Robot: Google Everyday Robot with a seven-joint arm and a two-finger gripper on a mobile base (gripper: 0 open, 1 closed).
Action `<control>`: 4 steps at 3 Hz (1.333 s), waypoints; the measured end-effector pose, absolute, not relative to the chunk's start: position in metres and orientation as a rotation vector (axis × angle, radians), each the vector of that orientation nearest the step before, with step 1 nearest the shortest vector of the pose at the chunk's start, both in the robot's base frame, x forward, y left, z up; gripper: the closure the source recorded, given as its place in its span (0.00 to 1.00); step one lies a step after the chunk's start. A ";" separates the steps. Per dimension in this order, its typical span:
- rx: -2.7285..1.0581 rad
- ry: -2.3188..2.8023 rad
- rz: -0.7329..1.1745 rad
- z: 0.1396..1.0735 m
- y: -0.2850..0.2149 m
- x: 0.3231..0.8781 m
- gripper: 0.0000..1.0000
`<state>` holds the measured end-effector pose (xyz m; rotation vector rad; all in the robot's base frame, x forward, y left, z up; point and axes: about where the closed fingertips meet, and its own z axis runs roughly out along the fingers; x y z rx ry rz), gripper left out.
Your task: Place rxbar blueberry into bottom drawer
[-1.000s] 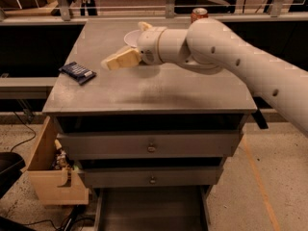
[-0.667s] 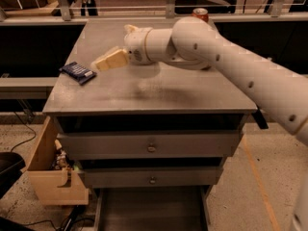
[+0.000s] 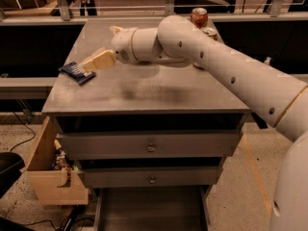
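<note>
Next, I close my gripper on the inner end (image 3: 87,77) of the rxbar blueberry, which is the end farther from the side edge of the cabinet top.
The rxbar blueberry (image 3: 76,72), a flat dark blue bar, lies at the left edge of the grey cabinet top (image 3: 144,88). My gripper (image 3: 94,61) reaches in from the right on the white arm and hovers just right of the bar, its tan fingers (image 3: 102,59) overlapping the bar's right end. The bottom drawer (image 3: 150,210) is pulled out at the foot of the cabinet, a dark grey tray.
Two knob-fronted grey drawers (image 3: 150,146) sit shut above the bottom drawer. A light wooden box (image 3: 50,170) with small items hangs at the cabinet's left side. A red can (image 3: 198,17) and another can (image 3: 208,32) stand at the back right of the top.
The arm has swung left across the cabinet top, bringing the gripper from the middle to right beside the blue bar. The bar has not moved.
</note>
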<state>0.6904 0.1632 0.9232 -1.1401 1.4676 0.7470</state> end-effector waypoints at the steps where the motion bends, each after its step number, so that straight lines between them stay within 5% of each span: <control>1: -1.159 1.525 0.730 0.899 0.187 0.685 0.00; 4: -1.132 1.602 0.710 0.852 0.231 0.690 0.00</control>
